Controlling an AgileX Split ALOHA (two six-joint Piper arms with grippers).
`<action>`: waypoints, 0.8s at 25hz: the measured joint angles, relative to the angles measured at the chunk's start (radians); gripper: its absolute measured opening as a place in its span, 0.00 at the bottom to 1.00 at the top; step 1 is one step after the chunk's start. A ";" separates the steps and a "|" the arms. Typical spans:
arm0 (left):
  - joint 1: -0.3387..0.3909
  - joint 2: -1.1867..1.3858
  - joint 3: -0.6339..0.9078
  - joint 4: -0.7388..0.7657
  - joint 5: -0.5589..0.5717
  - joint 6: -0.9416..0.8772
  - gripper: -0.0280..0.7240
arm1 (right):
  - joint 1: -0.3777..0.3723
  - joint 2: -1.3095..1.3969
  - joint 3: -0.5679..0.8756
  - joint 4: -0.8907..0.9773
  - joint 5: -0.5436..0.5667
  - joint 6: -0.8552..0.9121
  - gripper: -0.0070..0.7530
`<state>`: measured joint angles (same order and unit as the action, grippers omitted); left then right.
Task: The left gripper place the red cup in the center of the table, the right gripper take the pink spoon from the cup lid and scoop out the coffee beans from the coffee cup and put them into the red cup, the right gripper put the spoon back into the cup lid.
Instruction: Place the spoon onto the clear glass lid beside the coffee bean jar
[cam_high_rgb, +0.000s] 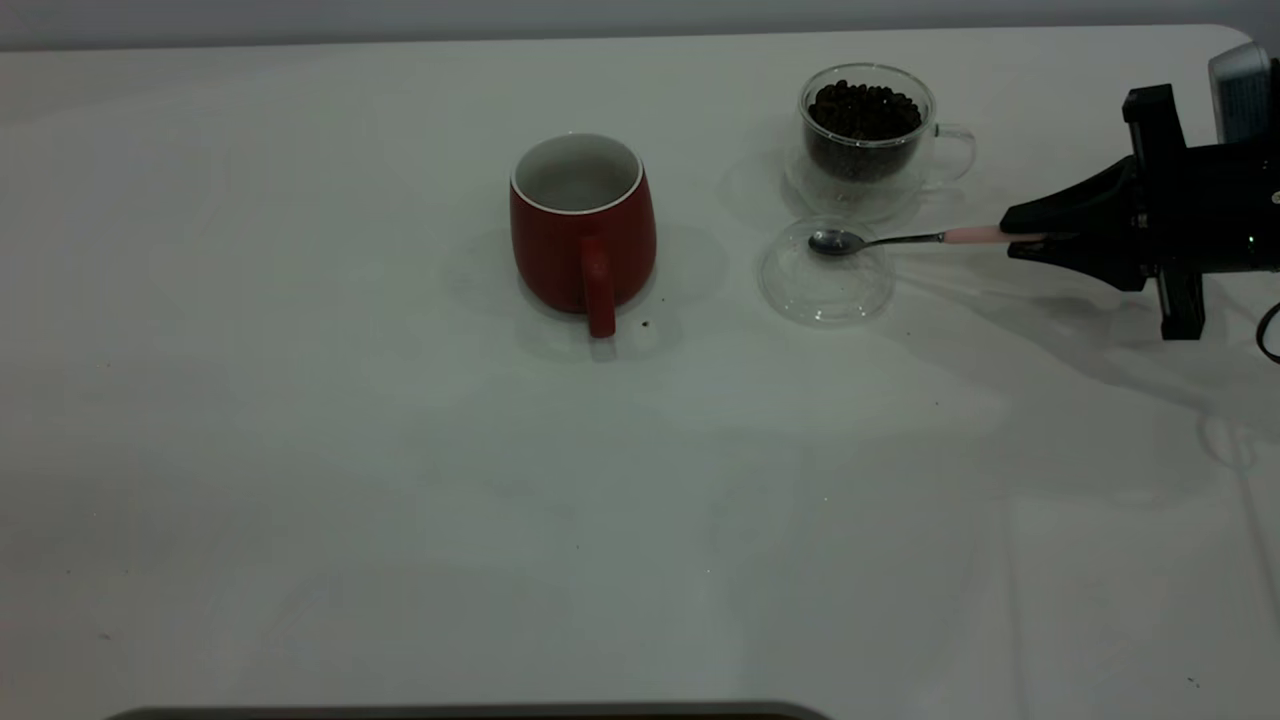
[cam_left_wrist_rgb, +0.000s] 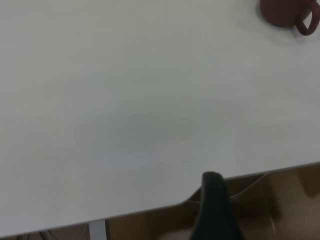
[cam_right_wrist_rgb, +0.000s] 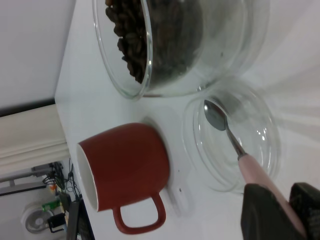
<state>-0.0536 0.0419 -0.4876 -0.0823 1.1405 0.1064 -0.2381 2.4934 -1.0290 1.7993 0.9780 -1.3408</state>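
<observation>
Next, I release the pink spoon from my right gripper so that it lies across the cup lid's rim (cam_high_rgb: 891, 266) (cam_right_wrist_rgb: 254, 176) farthest from the red cup. The spoon's bowl is over the lid now.
The red cup (cam_high_rgb: 582, 226) stands upright in the middle of the table (cam_high_rgb: 300, 450), handle toward the front, white inside; it also shows in the right wrist view (cam_right_wrist_rgb: 125, 167) and far off in the left wrist view (cam_left_wrist_rgb: 287, 12). The coffee cup (cam_high_rgb: 868, 135), clear glass, holds the coffee beans (cam_high_rgb: 864, 110) at the back right. The cup lid (cam_high_rgb: 826, 272) lies in front of it. My right gripper (cam_high_rgb: 1022, 236) is shut on the pink spoon's handle (cam_right_wrist_rgb: 256, 172); the spoon's metal bowl (cam_high_rgb: 834, 242) sits over the lid. My left gripper (cam_left_wrist_rgb: 214, 186) is off the table's front edge.
A small dark speck (cam_high_rgb: 645, 324) lies on the table beside the red cup's handle. A dark strip (cam_high_rgb: 470, 712) runs along the table's front edge. The table edge (cam_left_wrist_rgb: 150, 210) shows in the left wrist view, with brown floor below.
</observation>
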 joint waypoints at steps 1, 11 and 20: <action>0.000 0.000 0.000 0.000 0.000 0.000 0.82 | 0.000 0.007 -0.008 0.000 0.000 0.003 0.16; 0.000 0.000 0.000 0.000 0.000 0.000 0.82 | 0.038 0.053 -0.023 0.003 0.026 -0.029 0.16; 0.000 0.000 0.000 0.000 0.000 0.000 0.82 | 0.040 0.055 -0.023 0.005 0.031 -0.046 0.16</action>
<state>-0.0536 0.0419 -0.4876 -0.0823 1.1405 0.1064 -0.1977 2.5482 -1.0524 1.8045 1.0092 -1.3870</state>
